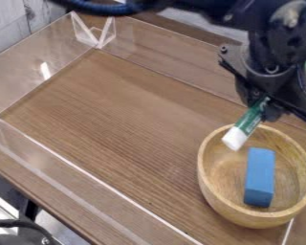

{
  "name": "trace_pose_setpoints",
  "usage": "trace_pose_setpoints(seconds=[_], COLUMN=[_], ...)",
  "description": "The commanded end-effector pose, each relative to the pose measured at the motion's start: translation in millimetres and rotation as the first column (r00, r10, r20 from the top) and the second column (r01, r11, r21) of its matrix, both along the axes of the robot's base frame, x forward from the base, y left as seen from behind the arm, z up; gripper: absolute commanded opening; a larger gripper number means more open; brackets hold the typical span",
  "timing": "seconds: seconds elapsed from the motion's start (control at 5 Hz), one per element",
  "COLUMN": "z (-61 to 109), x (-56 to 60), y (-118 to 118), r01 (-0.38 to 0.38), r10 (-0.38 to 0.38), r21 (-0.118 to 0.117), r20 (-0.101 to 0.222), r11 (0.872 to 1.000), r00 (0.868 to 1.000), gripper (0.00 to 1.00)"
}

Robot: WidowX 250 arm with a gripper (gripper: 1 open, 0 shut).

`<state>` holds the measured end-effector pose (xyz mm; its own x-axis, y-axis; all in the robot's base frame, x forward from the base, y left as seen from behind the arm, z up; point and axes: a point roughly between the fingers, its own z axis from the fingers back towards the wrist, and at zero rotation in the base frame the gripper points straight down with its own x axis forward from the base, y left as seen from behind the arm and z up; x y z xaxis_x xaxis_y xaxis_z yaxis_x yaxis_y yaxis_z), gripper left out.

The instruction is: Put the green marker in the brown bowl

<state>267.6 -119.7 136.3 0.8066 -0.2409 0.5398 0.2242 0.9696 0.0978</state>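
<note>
Next, I release the green marker from my gripper on top of the blue block inside the brown bowl [256,179]. The marker now hangs tilted over the bowl's rim.
The green marker [245,125] hangs tilted, its white end low over the far-left rim of the brown bowl [217,175]. My gripper [262,102] is shut on the marker's upper, green end, above and behind the bowl. The light-brown wooden bowl sits at the lower right of the wooden table. The marker's white tip is just above the bowl's inside edge; I cannot tell whether it touches.
A blue rectangular block [259,176] lies inside the bowl. Clear plastic walls [41,69] fence the table's left and far sides. The wooden tabletop [111,124] stretches to the left of the bowl.
</note>
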Motion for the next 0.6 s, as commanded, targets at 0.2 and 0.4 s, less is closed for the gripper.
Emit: trace_pose_setpoints(seconds=[0.2,0.4], z=[15.7,15.3], x=[-7.1,-10.2], y=[-4.9,-5.9], r01=[-0.017,-0.029], r10=[0.019,0.032], r21=[-0.038,-0.041], r20=[0.067,0.065], r11=[0.999,0.999], r00=[0.998,0.997], gripper=[0.00,0.00])
